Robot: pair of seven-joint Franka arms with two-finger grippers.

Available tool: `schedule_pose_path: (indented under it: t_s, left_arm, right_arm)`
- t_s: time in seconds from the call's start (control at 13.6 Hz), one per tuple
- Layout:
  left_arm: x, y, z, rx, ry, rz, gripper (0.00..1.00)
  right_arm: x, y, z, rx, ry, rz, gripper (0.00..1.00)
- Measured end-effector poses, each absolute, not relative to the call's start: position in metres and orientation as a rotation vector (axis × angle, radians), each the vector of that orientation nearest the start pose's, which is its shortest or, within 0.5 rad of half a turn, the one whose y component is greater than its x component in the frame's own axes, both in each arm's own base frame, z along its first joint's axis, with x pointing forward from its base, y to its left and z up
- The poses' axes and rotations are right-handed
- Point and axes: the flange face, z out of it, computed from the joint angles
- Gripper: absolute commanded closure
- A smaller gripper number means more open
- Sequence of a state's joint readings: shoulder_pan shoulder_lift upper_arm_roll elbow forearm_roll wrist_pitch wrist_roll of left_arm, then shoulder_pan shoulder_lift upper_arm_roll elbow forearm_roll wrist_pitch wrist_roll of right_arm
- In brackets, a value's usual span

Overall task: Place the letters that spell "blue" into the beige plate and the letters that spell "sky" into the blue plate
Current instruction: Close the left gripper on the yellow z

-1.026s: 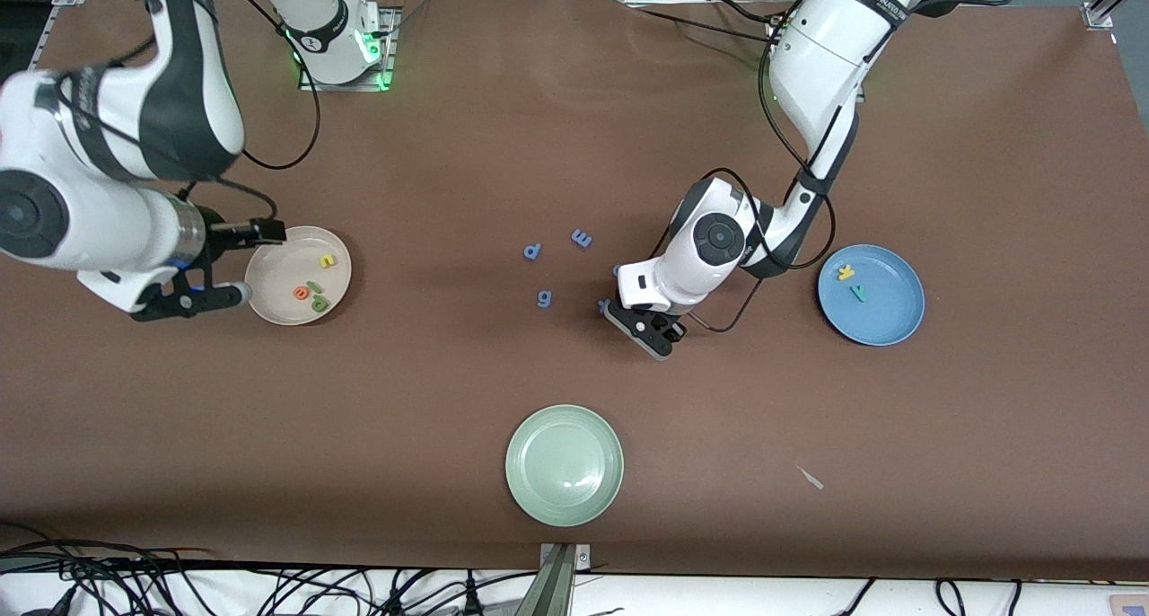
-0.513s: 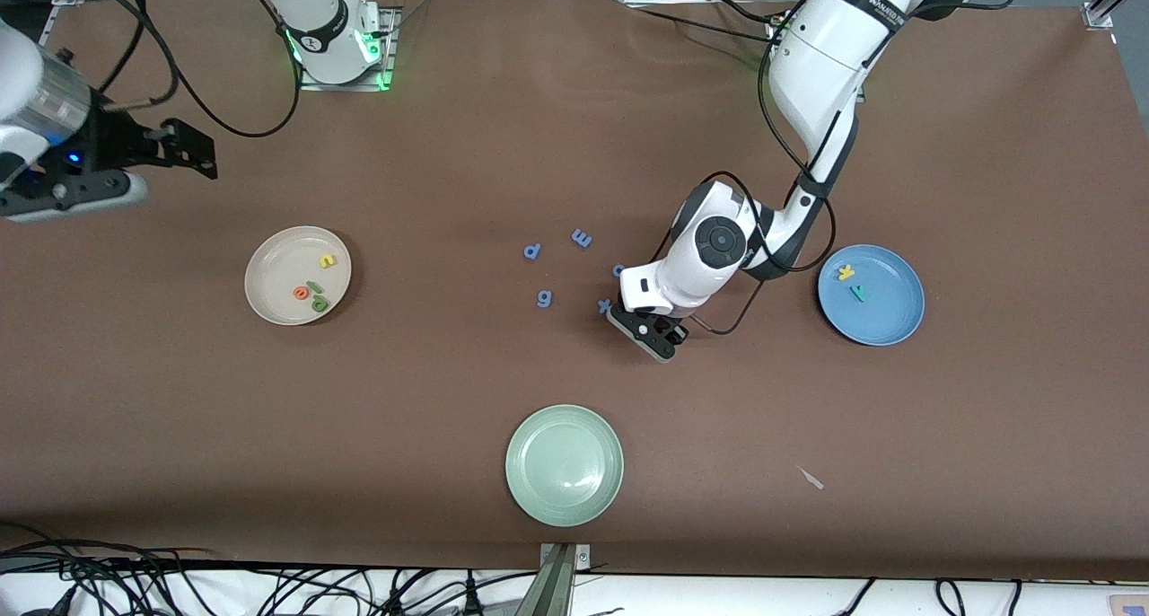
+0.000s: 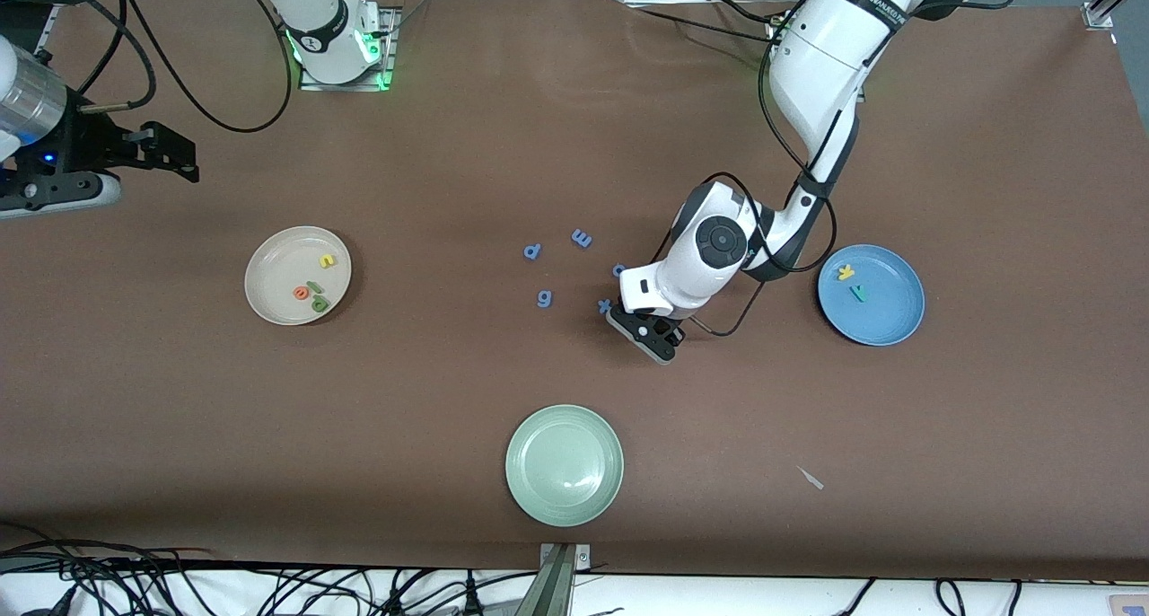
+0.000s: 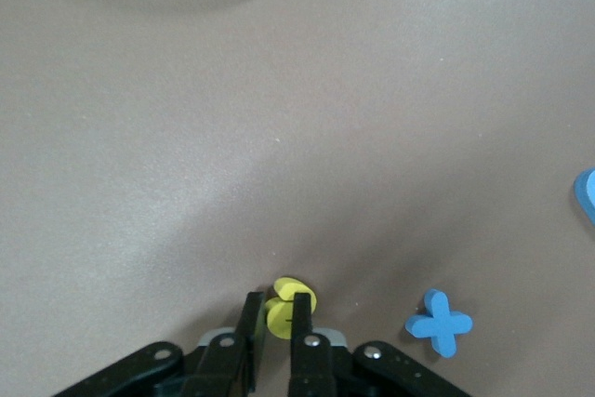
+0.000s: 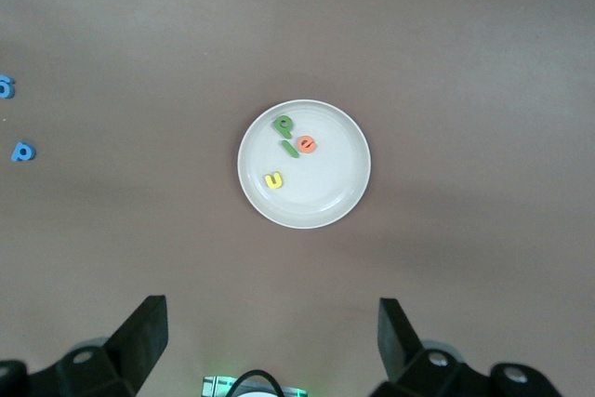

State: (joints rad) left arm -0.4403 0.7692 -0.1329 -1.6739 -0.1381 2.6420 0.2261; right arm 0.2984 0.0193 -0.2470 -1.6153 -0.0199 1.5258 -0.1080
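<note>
My left gripper's fingertip has one curve of the yellow "s" poking past it, so it should open, shift and close around the whole letter [image 4: 281, 315] before it lifts.
My left gripper [image 3: 654, 333] is down at the table's middle, shut on the yellow "s" [image 4: 290, 306], which rests on the table between its fingers [image 4: 300, 315]; the front view hides this letter. The beige plate [image 3: 269, 270] holds the yellow "u" [image 3: 328, 260], orange "e" [image 3: 301, 292], dark green "l" [image 3: 313, 286] and green "b" [image 3: 320, 304]. In the right wrist view the same plate [image 5: 330, 183] lies far below. The blue plate [image 3: 884, 315] holds the yellow "k" [image 3: 846, 273] and teal "y" [image 3: 859, 293]. My right gripper [image 3: 175, 154] hangs open and empty, high over the right arm's end of the table.
Several blue letters [image 3: 544, 298] lie scattered beside my left gripper, the closest one [image 4: 439, 323] just next to its fingers. A pale green plate [image 3: 564, 464] sits nearer the front camera. A small white scrap [image 3: 811, 478] lies near the front edge.
My left gripper's fingers have closed onto the yellow "s". My right arm has risen and swung away from the beige plate toward its end of the table.
</note>
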Motion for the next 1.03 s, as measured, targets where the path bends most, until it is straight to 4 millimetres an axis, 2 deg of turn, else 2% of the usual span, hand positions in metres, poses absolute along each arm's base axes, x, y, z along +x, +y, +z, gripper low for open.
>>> schedule_pose_path:
  t_s: [0.15, 0.22, 0.29, 0.37, 0.44, 0.81, 1.03]
  left_arm:
    - [0.595, -0.364, 0.177, -3.158, 1.04, -0.284, 0.9]
    - [0.596, -0.362, 0.177, -3.156, 1.036, -0.286, 0.87]
    - [0.597, -0.361, 0.177, -3.156, 1.034, -0.287, 0.73]
    - [0.597, -0.361, 0.177, -3.155, 1.032, -0.288, 0.45]
    - [0.598, -0.36, 0.177, -3.155, 1.03, -0.288, 0.39]
    - [0.598, -0.361, 0.178, -3.165, 1.011, -0.29, 0.37]
    - [0.594, -0.372, 0.181, -3.184, 1.01, -0.296, 0.38]
  right_arm:
    - [0.552, 0.022, 0.59, -3.149, -0.236, 0.172, 0.0]
    - [0.553, 0.02, 0.589, -3.149, -0.23, 0.173, 0.0]
    - [0.553, 0.019, 0.589, -3.15, -0.227, 0.174, 0.0]
    - [0.553, 0.019, 0.588, -3.15, -0.228, 0.176, 0.0]
    - [0.553, 0.02, 0.588, -3.15, -0.23, 0.177, 0.0]
    - [0.553, 0.02, 0.588, -3.15, -0.231, 0.177, 0.0]
    - [0.553, 0.02, 0.588, -3.15, -0.228, 0.178, 0.0]
